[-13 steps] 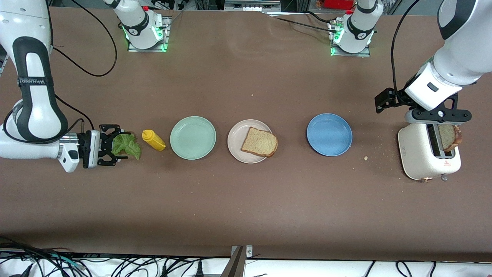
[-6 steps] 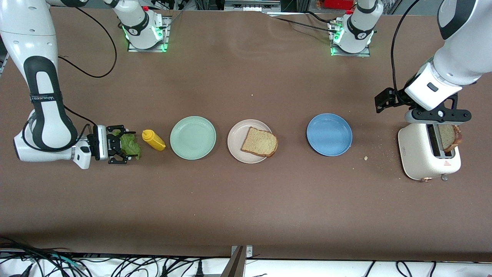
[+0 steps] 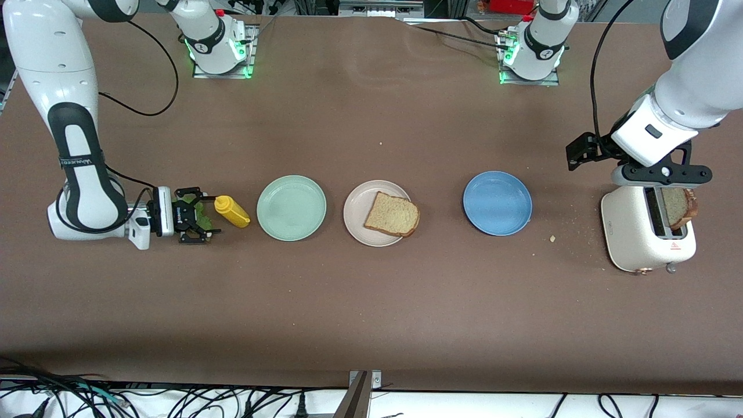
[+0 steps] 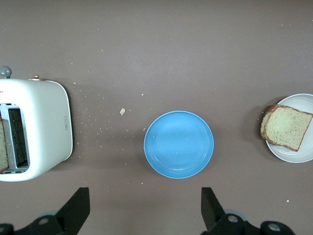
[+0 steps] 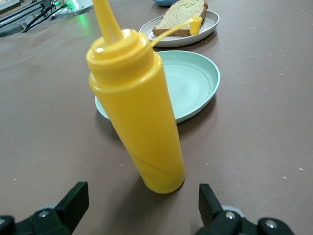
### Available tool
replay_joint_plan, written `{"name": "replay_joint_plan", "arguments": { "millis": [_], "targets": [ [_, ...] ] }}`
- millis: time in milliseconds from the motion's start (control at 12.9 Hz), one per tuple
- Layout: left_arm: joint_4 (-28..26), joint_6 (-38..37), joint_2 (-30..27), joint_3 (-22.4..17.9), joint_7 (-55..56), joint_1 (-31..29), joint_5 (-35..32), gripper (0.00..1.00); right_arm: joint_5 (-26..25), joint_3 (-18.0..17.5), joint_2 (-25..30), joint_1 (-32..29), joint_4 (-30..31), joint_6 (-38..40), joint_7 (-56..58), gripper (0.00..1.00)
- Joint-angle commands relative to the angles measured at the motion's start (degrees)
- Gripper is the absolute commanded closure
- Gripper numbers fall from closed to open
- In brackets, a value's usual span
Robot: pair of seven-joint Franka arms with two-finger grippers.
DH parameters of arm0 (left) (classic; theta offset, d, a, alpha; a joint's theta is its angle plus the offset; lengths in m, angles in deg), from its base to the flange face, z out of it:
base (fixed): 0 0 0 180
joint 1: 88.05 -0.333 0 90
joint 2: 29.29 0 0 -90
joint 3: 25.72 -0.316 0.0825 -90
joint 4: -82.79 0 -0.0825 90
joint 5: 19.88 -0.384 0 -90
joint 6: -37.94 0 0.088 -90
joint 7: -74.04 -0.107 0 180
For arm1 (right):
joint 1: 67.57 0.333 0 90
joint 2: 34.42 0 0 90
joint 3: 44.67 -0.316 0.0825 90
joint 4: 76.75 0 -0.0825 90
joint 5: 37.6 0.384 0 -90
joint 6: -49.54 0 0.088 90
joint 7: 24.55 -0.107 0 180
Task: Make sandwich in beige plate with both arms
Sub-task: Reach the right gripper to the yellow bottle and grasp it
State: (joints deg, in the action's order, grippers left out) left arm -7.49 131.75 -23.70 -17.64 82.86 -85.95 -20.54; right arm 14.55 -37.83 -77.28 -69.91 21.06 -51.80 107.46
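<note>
The robot's right gripper will close on the lower body (image 3: 237, 215) (image 5: 154, 157) of the yellow squeeze bottle, which is standing next to the mint green plate.
The beige plate (image 3: 356, 223) lies mid-table with one slice of brown bread (image 3: 393, 214) on it; both also show in the left wrist view, the plate (image 4: 298, 155) and the bread (image 4: 286, 127). A second bread slice (image 3: 679, 206) stands in the white toaster (image 3: 638, 235). My left gripper (image 3: 662, 177) hangs open over the toaster, nothing between its fingers (image 4: 76, 208). The green lettuce leaf (image 3: 204, 206) lies at the right arm's end, mostly hidden under my right gripper (image 3: 200, 213). That gripper (image 5: 141, 205) is open and low, facing the yellow bottle (image 5: 137, 112).
The yellow squeeze bottle (image 3: 232, 211) stands between the lettuce and the mint green plate (image 3: 291, 208). A blue plate (image 3: 497, 203) lies between the beige plate and the toaster. Crumbs are scattered by the toaster (image 4: 34, 127).
The right arm has slid its open gripper toward the yellow bottle, over the lettuce, which it now mostly covers. The left arm has not moved.
</note>
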Motion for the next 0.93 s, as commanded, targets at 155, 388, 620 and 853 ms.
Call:
{"name": "replay_joint_plan", "arguments": {
  "millis": [155, 388, 620, 853],
  "targets": [
    [1.51, -1.26, 0.39, 0.09, 0.5, -0.25, 0.92, 0.0, 2.78, -1.12, -0.02, -0.48, 1.68, -2.63, 1.41, 0.0],
    [1.5, -1.26, 0.39, 0.09, 0.5, -0.25, 0.92, 0.0, 4.88, -1.12, 0.15, 1.8, 2.47, -3.95, 1.32, 0.0],
    [1.5, -1.26, 0.39, 0.09, 0.5, -0.16, 1.01, 0.0, 6.64, -1.12, 0.33, 3.39, 3.0, -5.44, 1.32, 0.0],
    [1.51, -1.26, 0.39, 0.09, 0.5, -0.16, 1.01, 0.0, 6.64, -1.04, 1.12, 3.39, 3.0, -5.97, 0.53, 0.73]
  ]
}}
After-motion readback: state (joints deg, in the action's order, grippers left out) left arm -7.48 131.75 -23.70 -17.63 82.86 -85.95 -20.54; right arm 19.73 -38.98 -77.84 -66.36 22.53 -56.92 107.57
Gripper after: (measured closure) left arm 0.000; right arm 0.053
